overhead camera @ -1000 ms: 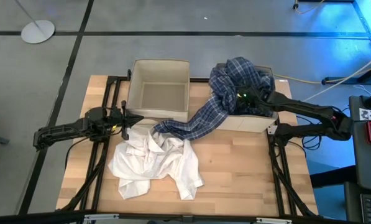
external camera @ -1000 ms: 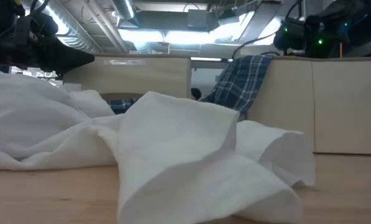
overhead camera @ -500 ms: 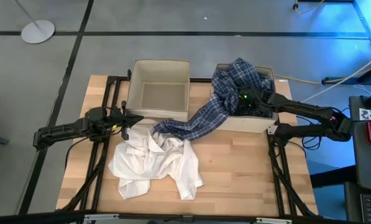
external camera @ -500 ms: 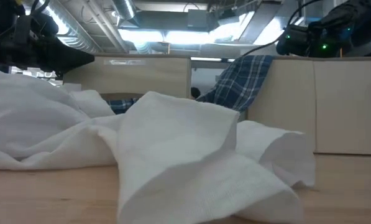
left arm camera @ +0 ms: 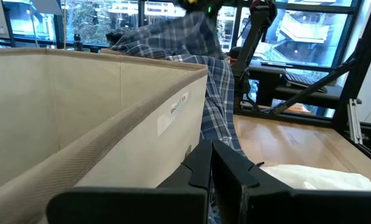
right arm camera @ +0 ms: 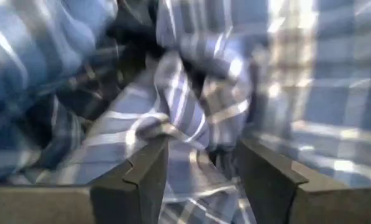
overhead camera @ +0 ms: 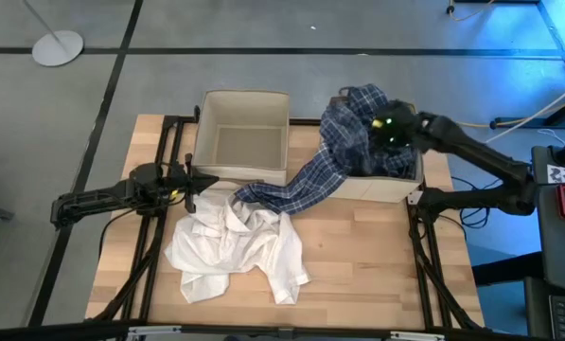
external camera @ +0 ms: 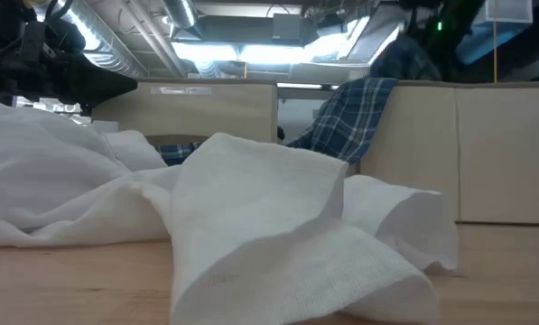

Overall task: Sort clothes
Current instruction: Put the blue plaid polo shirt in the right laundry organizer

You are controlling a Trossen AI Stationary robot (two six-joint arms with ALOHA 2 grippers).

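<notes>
My right gripper will move over and take the shirt's hanging length (overhead camera: 313,183), because the end of the plaid shirt trails outside the box while this gripper is already open at the heap above it.
A blue-and-white plaid shirt (overhead camera: 310,175) lies bunched in the right beige box (overhead camera: 384,190). It hangs over the box's left wall, and its end lies on the table against the white shirts (overhead camera: 235,242). It also shows in the low view (external camera: 350,117). My right gripper (overhead camera: 384,133) is above that box, part open over a bunch of the plaid cloth (right arm camera: 191,124). My left gripper (overhead camera: 189,185) is shut and empty, beside the left box's near wall (left arm camera: 110,118). The dark green and dark grey garments are not in view. My right gripper has its two fingers apart over a bunched fold of the plaid shirt (right arm camera: 185,140), several layers thick. It comes from above, over the right box. The bunch is raised above the box's rim (external camera: 404,63). The rest of the shirt trails down over the box's wall to the table.
The left beige box (overhead camera: 242,95) stands open at the table's far side, next to the right box. The white shirts lie in a rumpled heap at the table's middle near side (external camera: 251,226). Bare wood shows to the right of the heap (overhead camera: 377,256).
My right gripper has risen out of the right box and gone a little toward the table's far edge. A bunch of the plaid shirt has come up with it above the box's rim. The shirt's end on the table has stayed where it was.
</notes>
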